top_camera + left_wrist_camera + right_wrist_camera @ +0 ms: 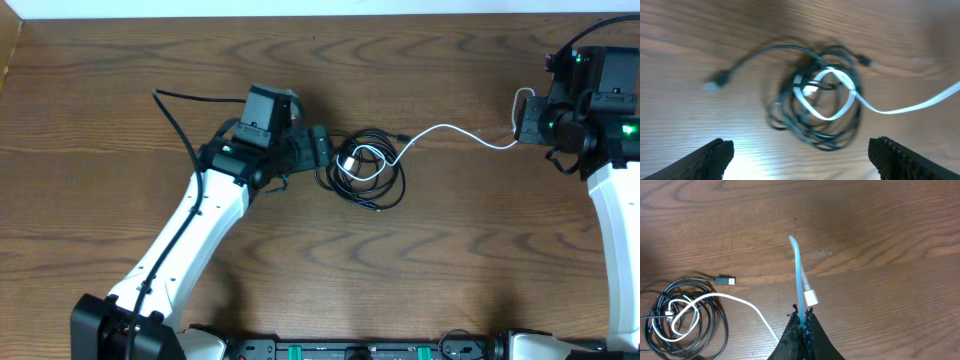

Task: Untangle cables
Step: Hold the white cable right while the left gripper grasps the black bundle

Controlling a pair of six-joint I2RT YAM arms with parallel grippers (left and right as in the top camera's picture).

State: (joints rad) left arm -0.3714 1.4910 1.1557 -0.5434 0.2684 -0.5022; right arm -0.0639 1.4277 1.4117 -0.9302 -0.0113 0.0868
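Note:
The robot's left gripper will next close on the near-side bend of the white cable's loop [360, 180] [822, 117], within the tangle of black cables.
A tangle of black cables [372, 178] lies at the table's middle, with the white cable [455, 130] looped through it and stretched right. My right gripper [527, 118] is shut on the white cable [799, 282] near its plug [811, 297]; the bundle shows at the lower left of the right wrist view [682, 315]. My left gripper [322, 150] is open, just left of the bundle. In the left wrist view the bundle [817, 107] lies ahead of the spread fingers [800, 157], with a black plug end [715, 81] trailing left.
Thick black arm cords [590, 30] run near the left arm [175, 110] and the right arm. The table's far edge [320, 12] runs along the top. A black plug [727, 280] lies free beside the bundle.

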